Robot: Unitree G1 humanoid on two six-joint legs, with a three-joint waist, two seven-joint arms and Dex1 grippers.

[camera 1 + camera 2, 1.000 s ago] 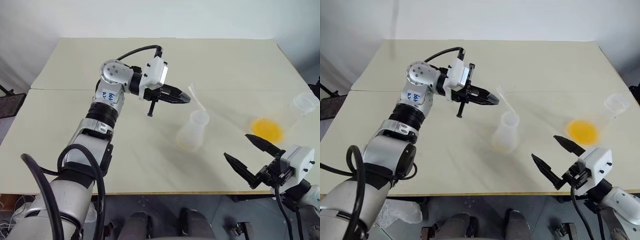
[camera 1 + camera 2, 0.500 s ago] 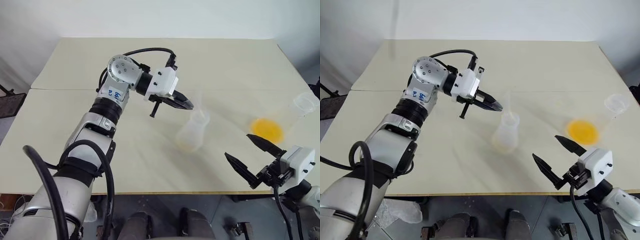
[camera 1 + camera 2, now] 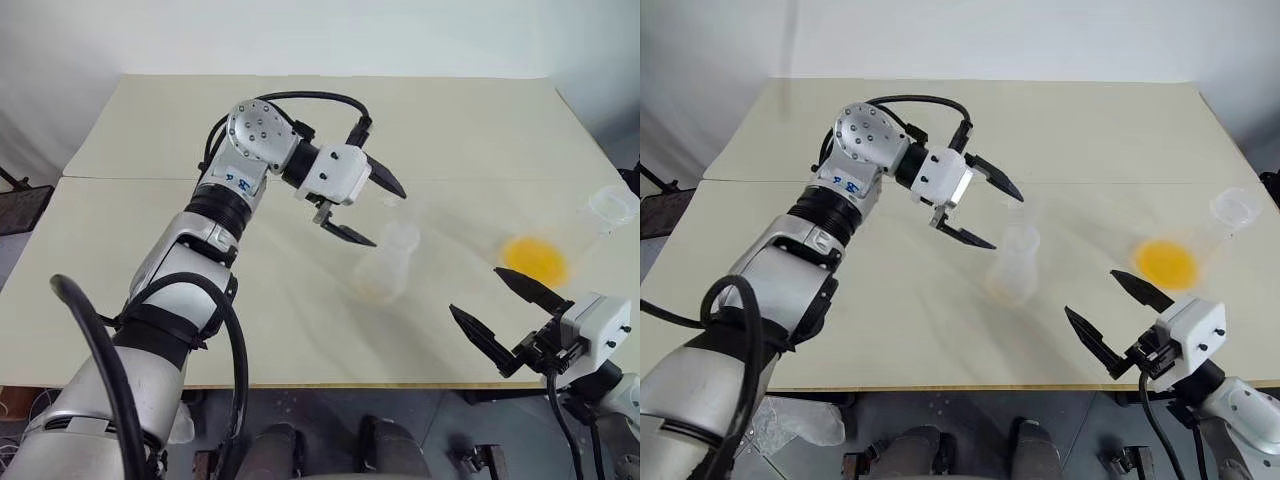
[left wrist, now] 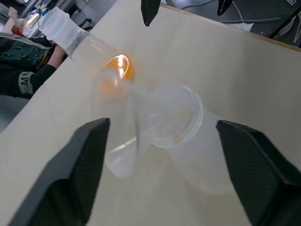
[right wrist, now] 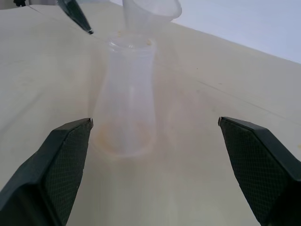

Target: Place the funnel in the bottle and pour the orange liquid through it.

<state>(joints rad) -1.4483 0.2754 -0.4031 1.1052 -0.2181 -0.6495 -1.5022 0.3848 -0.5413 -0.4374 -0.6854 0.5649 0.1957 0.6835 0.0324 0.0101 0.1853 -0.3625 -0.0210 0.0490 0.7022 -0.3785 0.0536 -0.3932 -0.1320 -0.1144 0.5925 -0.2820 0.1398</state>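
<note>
Next, my right gripper grips the flask's neck [image 3: 597, 218] just below its rim, to lift the orange liquid for pouring.
The bottle [image 3: 384, 266], a clear conical flask, stands upright in the middle of the table. The clear funnel [image 5: 151, 10] sits at its mouth, leaning a little, with nothing gripping it; it looks smeared in the left wrist view. My left gripper [image 3: 388, 219] hangs open just left of the bottle's neck, one finger on each side of the funnel's height. The orange liquid [image 3: 535, 259] pools in a round-bellied flask [image 3: 610, 206] standing upright at the right. My right gripper [image 3: 478, 293] is open near the front edge, pointing at the bottle, with nothing between its fingers.
The pale table [image 3: 300, 120] has a seam running across it. Its right edge is to the right of the orange flask. A person's dark sleeve [image 4: 23, 63] shows beyond the table in the left wrist view.
My left gripper has opened and let go of the funnel, which now rests at the bottle's mouth. Its wrist has rolled and shifted slightly towards the bottle. The right arm has not moved.
</note>
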